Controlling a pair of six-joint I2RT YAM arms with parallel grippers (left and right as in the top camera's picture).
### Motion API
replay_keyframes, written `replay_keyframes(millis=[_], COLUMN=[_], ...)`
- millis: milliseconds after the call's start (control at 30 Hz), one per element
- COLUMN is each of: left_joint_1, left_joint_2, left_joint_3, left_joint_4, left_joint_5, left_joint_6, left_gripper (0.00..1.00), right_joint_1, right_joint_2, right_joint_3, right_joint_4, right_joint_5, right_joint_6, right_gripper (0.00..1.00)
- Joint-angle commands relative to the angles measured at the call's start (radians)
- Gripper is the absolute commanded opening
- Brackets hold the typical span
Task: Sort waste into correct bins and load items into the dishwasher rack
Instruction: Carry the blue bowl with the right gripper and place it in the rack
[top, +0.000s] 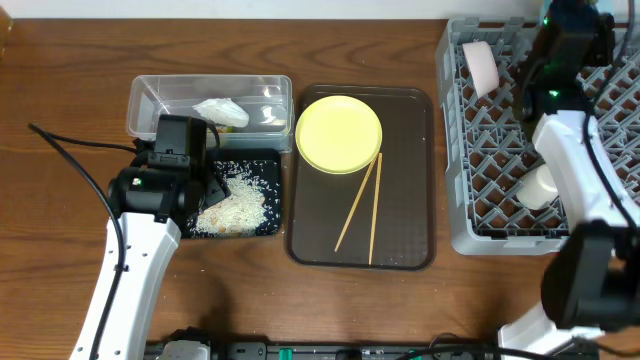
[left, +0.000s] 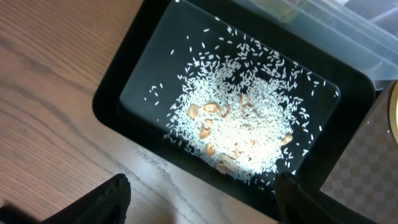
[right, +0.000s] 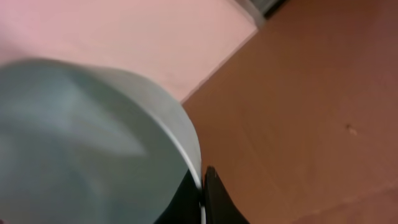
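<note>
My right gripper will set the light-blue bowl free in the grey dishwasher rack's far row (top: 529, 60), beside the pink bowl.
My left gripper (top: 212, 188) hangs open and empty over the near edge of the black tray-bin (top: 262, 165). In the left wrist view its fingers (left: 202, 202) frame the bin (left: 143, 81), which holds white rice grains (left: 239, 134) and some tan bits. My right gripper (right: 202, 186) is shut on the rim of the light-blue bowl (right: 81, 137), above the grey dishwasher rack's (top: 500, 150) far right part (top: 572, 30). The clear tub (top: 150, 100) holds the white tissue (top: 220, 112). The yellow plate (top: 340, 133) and chopsticks (top: 362, 205) lie on the brown tray (top: 410, 230).
A pink bowl (top: 482, 65) stands on edge in the rack's far left corner. A small white cup (top: 540, 187) sits in the rack near the right arm. The clear tub's corner (left: 336, 25) and the brown tray's edge (left: 373, 168) border the black bin.
</note>
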Motion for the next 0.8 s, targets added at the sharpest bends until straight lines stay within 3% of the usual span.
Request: replay_keyframes(millis=[0,433,767], left_joint_1=[0.004,0.004,0.004], left_joint_2=[0.004,0.004,0.004], left_joint_3=[-0.004,-0.004,-0.004], left_joint_4=[-0.003,-0.004,-0.004], left_joint_5=[-0.001,-0.001,0.000], left_joint_6=[-0.006,-0.006,-0.006], left_gripper=[0.77,0.77,0.77], right_joint_1=[-0.021,-0.029,-0.021], right_joint_2=[0.067,0.242,0.296], right_joint_3=[0.005,0.005,0.005], right_joint_4=[0.027,0.192,0.219], right_joint_5=[0.083,0.153,0.148], right_joint_6=[-0.037,-0.036,-0.025], right_gripper=[0.01,0.01,0.01])
